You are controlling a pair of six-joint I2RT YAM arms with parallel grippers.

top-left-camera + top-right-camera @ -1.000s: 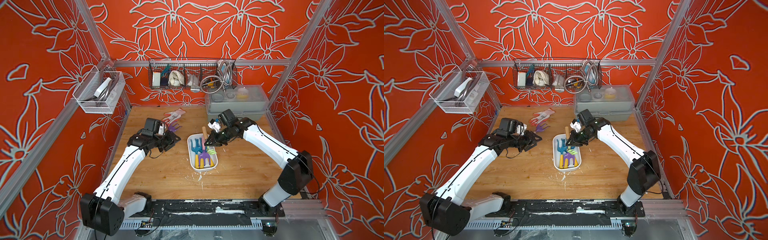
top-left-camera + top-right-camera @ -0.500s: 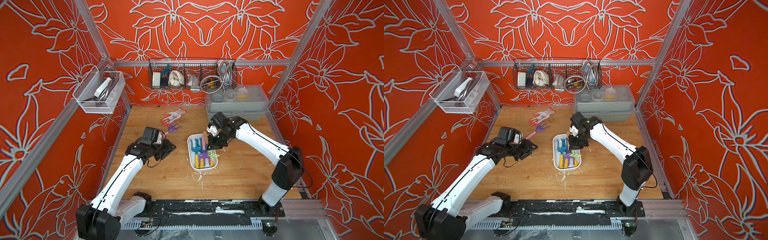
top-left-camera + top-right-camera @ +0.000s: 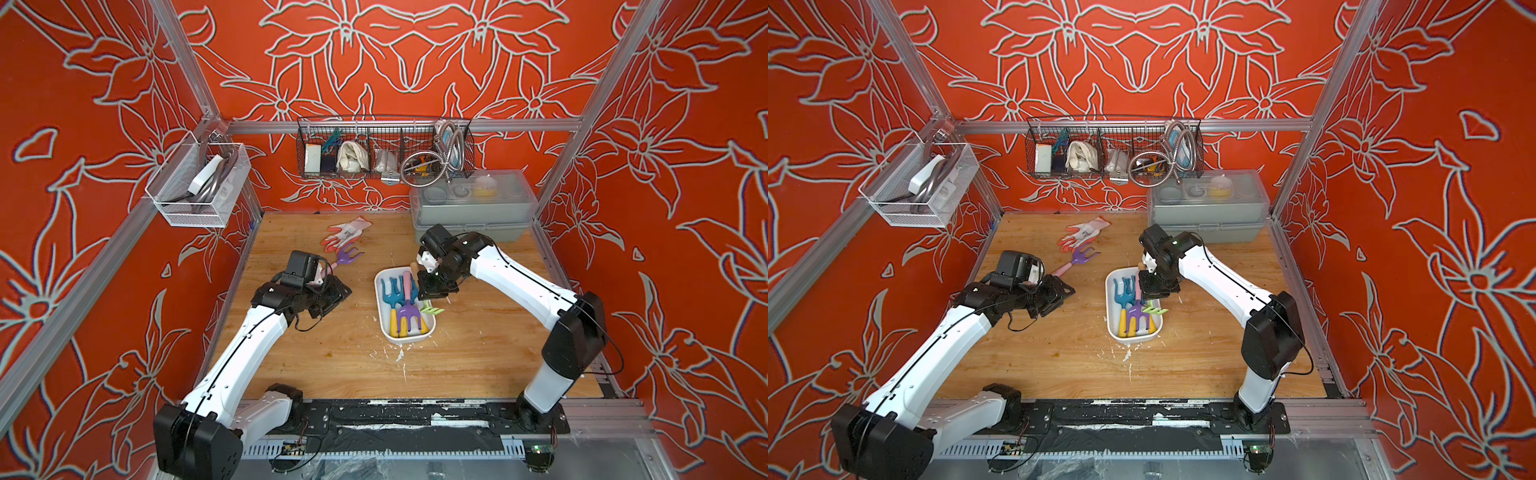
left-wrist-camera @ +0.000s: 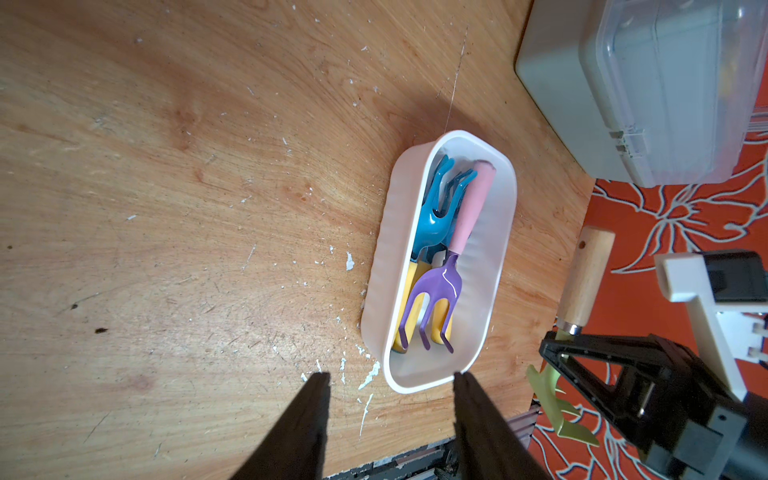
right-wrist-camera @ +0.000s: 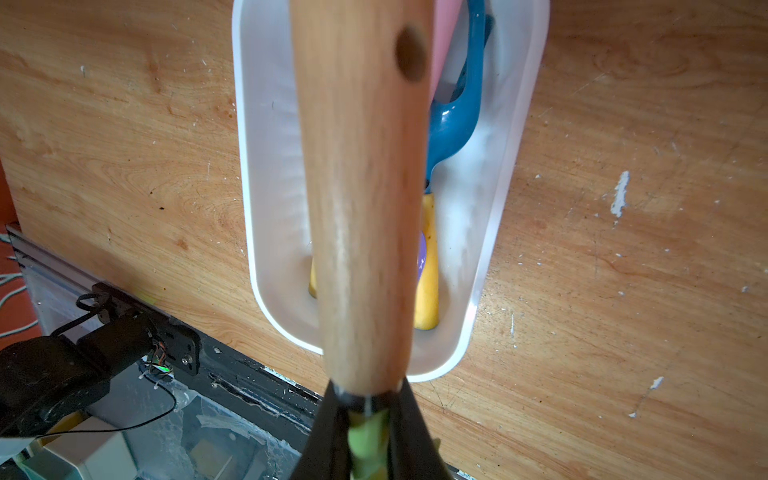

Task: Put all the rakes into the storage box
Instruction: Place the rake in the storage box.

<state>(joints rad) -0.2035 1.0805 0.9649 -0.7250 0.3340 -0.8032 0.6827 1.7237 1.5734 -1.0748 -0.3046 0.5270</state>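
The robot's right gripper needs to release the green rake beside the purple rake inside the white storage box (image 3: pixel 392 307) (image 5: pixel 340 184).
My right gripper (image 3: pixel 432 291) (image 5: pixel 368 399) is shut on a rake (image 5: pixel 361 187) with a wooden handle and pale green tines (image 3: pixel 432 308), gripping it at the neck. It holds the rake in the air, lengthwise over the right side of the white storage box (image 3: pixel 409 340) (image 4: pixel 390 249) (image 5: pixel 473 307). In the box lie three blue rakes and a purple one (image 3: pixel 405 316). My left gripper (image 3: pixel 332 295) (image 4: pixel 390 376) is open and holds nothing, low over the wood to the left of the box. Another purple rake (image 3: pixel 347 257) lies on the table behind it.
A glove (image 3: pixel 347 232) lies at the back of the table. A grey box with a clear lid (image 3: pixel 473 208) stands at the back right. A wire basket (image 3: pixel 384 149) hangs on the back wall and a white mesh basket (image 3: pixel 199 187) on the left wall.
My right gripper has carried the wooden-handled rake a little forward, in line with the box. My left arm has drawn back toward the front, away from the purple rake on the table.
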